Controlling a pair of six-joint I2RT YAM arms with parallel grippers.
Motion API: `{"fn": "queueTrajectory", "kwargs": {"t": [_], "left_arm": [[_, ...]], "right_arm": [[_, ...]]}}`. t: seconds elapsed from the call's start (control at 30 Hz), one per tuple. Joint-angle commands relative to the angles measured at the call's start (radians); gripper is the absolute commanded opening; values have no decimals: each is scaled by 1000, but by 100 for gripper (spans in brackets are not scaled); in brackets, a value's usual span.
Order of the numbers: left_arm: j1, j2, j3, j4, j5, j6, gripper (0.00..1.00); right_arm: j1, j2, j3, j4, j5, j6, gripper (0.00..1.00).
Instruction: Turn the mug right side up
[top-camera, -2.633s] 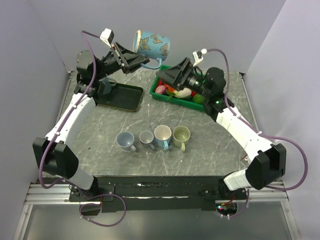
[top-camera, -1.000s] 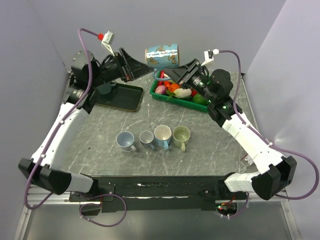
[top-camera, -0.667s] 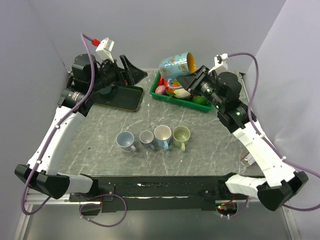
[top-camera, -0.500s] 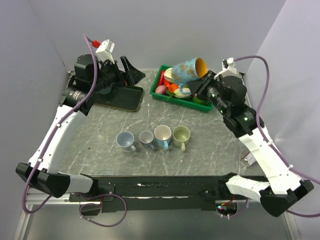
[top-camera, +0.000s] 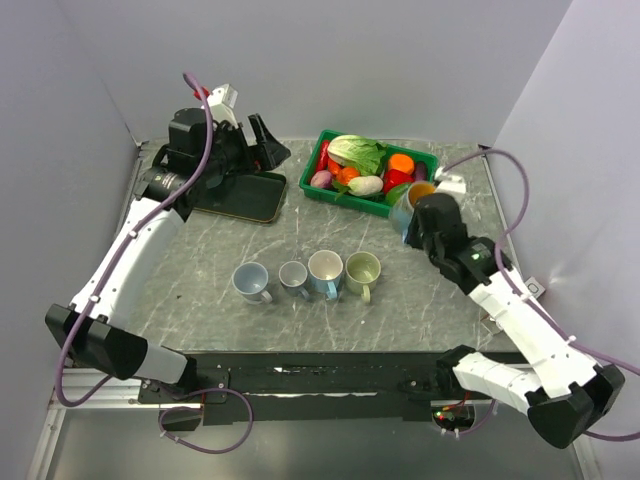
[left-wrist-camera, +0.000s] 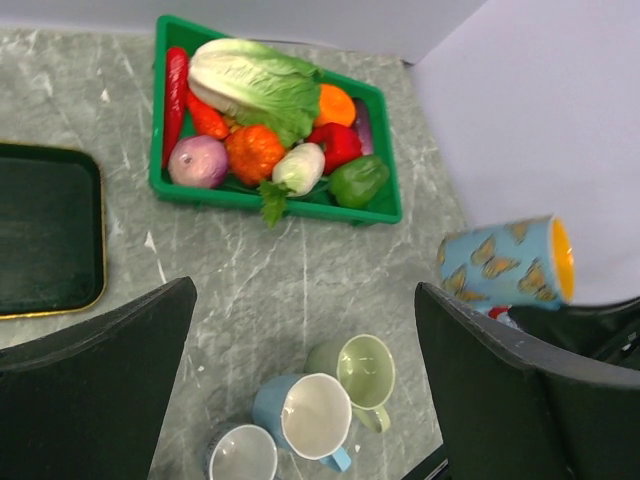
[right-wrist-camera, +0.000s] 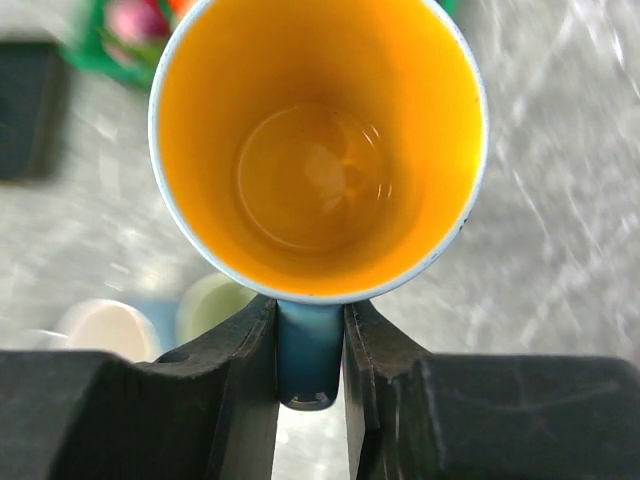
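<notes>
The light blue mug will go down from my right gripper on the table (top-camera: 401, 262), close beside the green mug.
The mug (top-camera: 411, 200) is light blue with butterflies and orange inside. It hangs just right of the green bin's near right corner, mouth tilted upward. My right gripper (top-camera: 425, 214) is shut on its handle. In the right wrist view I look straight down into the mug (right-wrist-camera: 318, 150), and the blue handle (right-wrist-camera: 308, 350) is clamped in my right gripper (right-wrist-camera: 308, 345). The mug's base hangs well clear of the table. In the left wrist view the mug (left-wrist-camera: 500, 262) shows at the right. My left gripper (top-camera: 258, 143) hovers open and empty over the black tray's far end, its jaws (left-wrist-camera: 305, 290) wide apart.
A green bin (top-camera: 312, 182) of vegetables stands at the back middle. A black tray (top-camera: 240, 197) lies at the back left. Several mugs (top-camera: 305, 275) stand upright in a row in the middle of the table. The grey walls stand close on both sides.
My right arm has taken the mug from my left gripper high above the bin and swung it down to the right, turning its mouth from sideways to upward. The left arm has drawn back over the tray.
</notes>
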Motion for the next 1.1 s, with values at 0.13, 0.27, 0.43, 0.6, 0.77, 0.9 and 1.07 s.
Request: {"fn": "queueTrajectory", "kwargs": {"t": [0.13, 0.27, 0.43, 0.6, 0.77, 0.9, 1.07], "left_arm": [[0, 20, 42, 4, -42, -14, 96], [1, 25, 45, 5, -37, -17, 96], [3, 23, 47, -1, -49, -9, 96], [7, 26, 38, 8, -43, -17, 96], [11, 29, 30, 12, -33, -29, 96], [18, 34, 24, 10, -25, -32, 96], [29, 40, 24, 13, -5, -46, 96]], "right_arm": [[135, 21, -113, 69, 230, 77, 0], [137, 61, -151, 76, 270, 106, 0], [139, 64, -213, 79, 281, 129, 0], [139, 35, -283, 119, 233, 165, 0], [159, 4, -400, 184, 232, 221, 0], [175, -1, -464, 254, 218, 228, 0], [194, 10, -536, 340, 193, 226, 0]]}}
